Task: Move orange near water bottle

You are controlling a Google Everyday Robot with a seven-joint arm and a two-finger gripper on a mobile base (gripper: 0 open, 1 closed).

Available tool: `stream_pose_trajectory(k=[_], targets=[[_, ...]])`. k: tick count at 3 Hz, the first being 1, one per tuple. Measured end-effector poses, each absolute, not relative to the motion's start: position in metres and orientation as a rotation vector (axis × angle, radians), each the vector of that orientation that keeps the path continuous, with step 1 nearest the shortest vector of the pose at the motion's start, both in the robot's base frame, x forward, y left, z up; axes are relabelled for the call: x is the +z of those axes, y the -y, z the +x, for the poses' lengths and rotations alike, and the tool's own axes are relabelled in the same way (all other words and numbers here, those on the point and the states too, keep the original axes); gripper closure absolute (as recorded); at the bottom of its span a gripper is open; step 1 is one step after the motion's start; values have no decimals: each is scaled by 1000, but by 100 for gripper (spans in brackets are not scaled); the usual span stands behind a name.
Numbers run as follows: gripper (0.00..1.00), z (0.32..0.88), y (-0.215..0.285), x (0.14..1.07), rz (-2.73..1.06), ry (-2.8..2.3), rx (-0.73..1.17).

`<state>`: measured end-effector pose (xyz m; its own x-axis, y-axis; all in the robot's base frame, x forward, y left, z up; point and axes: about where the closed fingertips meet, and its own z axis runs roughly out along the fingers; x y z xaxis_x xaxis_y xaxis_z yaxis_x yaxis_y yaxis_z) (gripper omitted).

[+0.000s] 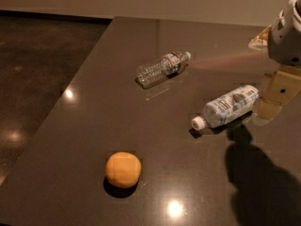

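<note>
The robot's gripper should next go to the orange at the front of the table and close on the orange's sides (pixel 123 168), to carry it to the water bottle.
The orange (pixel 123 169) sits on the dark table (pixel 94 102) near its front left. The water bottle (pixel 162 68), clear and ribbed with a red-and-white label band and white cap, lies on its side at the table's middle back. My gripper (pixel 273 100) is at the right edge of the view, above the table next to the other bottle's base, far from the orange. Only its tan finger parts and the white arm housing (pixel 286 32) show.
A second bottle (pixel 228 106) with a large white-and-grey label lies on its side right of centre, cap toward the front. The table's left edge runs diagonally, with dark floor (pixel 33 69) beyond. The arm's shadow falls on the table at the right front.
</note>
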<state>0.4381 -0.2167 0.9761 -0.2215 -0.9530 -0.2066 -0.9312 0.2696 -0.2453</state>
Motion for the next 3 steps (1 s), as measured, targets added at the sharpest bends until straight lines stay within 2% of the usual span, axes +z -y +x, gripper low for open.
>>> stream_pose_trajectory(k=[2, 3], targets=[[0, 438, 205, 979, -1753, -2208, -28], [0, 421, 171, 983, -1815, -2109, 50]])
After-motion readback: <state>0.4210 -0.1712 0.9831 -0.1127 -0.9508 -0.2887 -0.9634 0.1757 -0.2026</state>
